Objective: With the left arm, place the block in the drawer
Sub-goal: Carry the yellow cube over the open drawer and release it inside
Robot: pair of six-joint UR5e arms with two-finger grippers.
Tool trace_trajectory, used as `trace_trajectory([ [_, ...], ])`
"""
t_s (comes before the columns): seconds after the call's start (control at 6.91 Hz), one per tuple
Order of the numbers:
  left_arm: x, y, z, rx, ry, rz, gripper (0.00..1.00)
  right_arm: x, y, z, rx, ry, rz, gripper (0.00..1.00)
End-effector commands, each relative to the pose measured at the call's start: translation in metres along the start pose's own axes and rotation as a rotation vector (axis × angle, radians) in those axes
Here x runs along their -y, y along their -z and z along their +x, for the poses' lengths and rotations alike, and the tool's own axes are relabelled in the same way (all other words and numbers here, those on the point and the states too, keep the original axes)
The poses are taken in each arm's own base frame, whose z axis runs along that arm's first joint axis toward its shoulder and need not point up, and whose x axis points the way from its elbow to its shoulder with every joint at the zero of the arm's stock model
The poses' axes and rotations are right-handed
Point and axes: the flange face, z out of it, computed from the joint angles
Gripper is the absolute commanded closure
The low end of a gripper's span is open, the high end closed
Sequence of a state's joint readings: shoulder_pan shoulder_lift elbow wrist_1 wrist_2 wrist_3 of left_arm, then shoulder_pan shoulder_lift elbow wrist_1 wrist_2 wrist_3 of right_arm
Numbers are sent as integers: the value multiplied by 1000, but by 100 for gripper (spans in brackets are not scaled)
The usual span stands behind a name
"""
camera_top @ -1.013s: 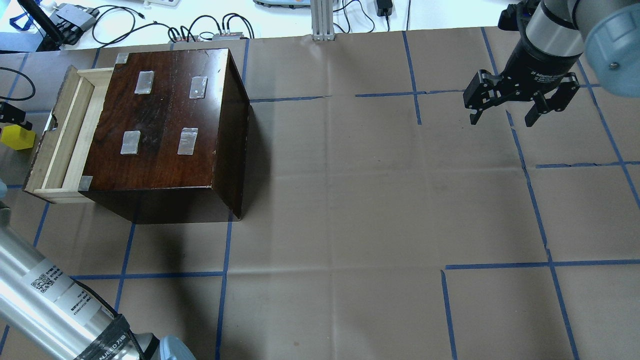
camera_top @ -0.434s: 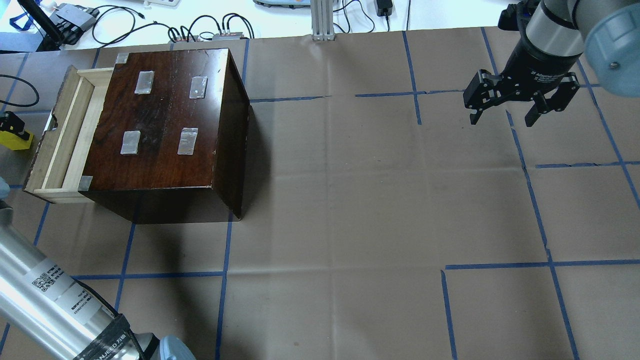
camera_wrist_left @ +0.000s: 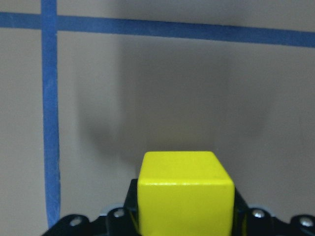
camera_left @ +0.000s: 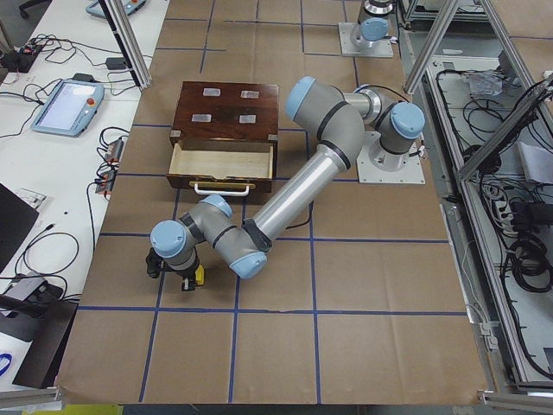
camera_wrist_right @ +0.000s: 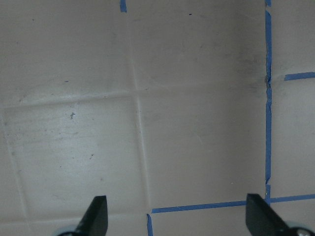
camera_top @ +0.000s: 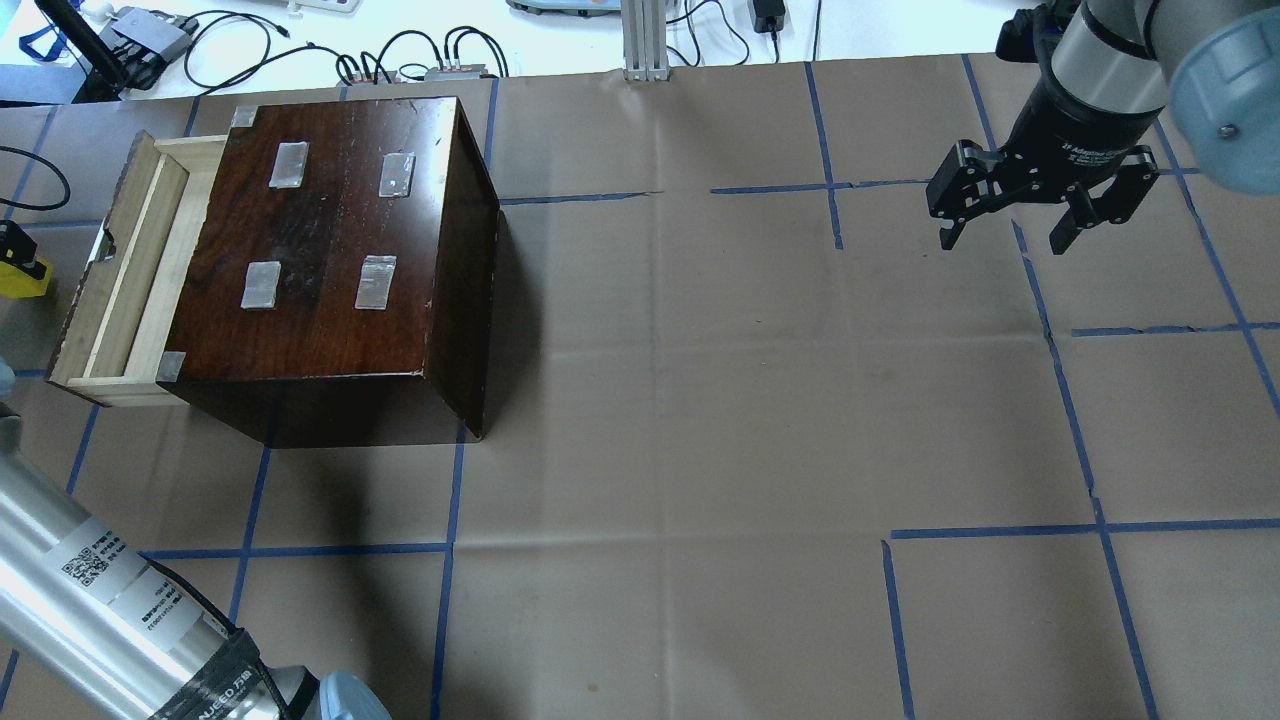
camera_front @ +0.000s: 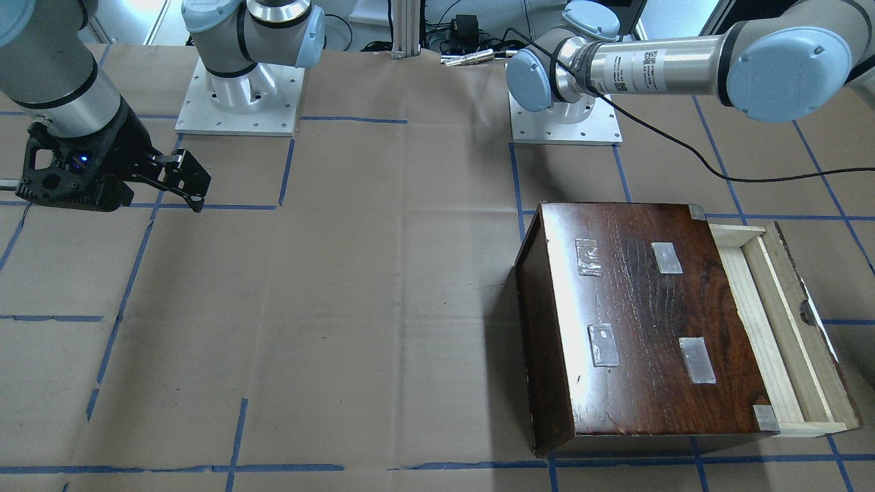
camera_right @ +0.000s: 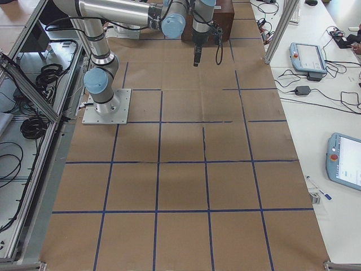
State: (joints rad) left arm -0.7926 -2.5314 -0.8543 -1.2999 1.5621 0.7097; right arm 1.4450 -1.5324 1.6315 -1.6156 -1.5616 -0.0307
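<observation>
Next, my left gripper releases the yellow block, now held above the paper, onto the drawer's bare bottom, about midway (camera_front: 752, 318) along the drawer's front panel.
The yellow block (camera_wrist_left: 184, 189) sits between the fingers of my left gripper (camera_top: 12, 262), which is shut on it. In the overhead view the block (camera_top: 22, 281) is at the far left edge, just left of the open drawer (camera_top: 120, 270), and held above the paper. The exterior left view shows the gripper (camera_left: 183, 278) and block (camera_left: 198, 276) well out in front of the drawer (camera_left: 222, 160). The drawer is pulled out and looks empty. My right gripper (camera_top: 1005, 235) is open and empty, hovering over the table's far right; its fingertips (camera_wrist_right: 96, 216) frame bare paper.
The dark wooden cabinet (camera_top: 330, 240) with tape patches on top stands at the table's left, the drawer sticking out of its left side. Brown paper with blue tape lines (camera_top: 1000, 532) covers the table. Cables and devices (camera_top: 420, 60) lie beyond the far edge.
My left gripper has carried the yellow block a little further left, toward the overhead view's edge. The right arm and the drawer have not moved.
</observation>
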Motion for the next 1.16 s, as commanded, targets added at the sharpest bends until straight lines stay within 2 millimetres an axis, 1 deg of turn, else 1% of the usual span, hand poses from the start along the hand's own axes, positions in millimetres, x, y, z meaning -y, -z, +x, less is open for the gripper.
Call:
trace_trajectory([
  [0.0, -12, 73, 9, 13, -6, 11, 71, 0, 0, 0, 0, 0, 1, 0],
  [0.14, -22, 115, 19, 9, -6, 6, 71, 0, 1, 0, 0, 0, 2, 0],
  [0.29, -36, 150, 31, 0, -6, -4, 72, 0, 0, 0, 0, 0, 1, 0],
  [0.43, -47, 184, 51, -10, 1, -9, 73, 0, 1, 0, 0, 0, 2, 0],
  [0.58, -54, 203, 79, -29, 10, -19, 73, 0, 0, 0, 0, 0, 1, 0],
  [0.72, -57, 208, 125, -47, 14, -37, 73, 0, 0, 0, 0, 0, 1, 0],
  [0.87, -64, 218, 178, -49, 29, -42, 73, 0, 0, 0, 0, 0, 1, 0],
  [1.01, -77, 229, 220, -53, 25, -42, 74, 0, 0, 0, 0, 0, 1, 0],
])
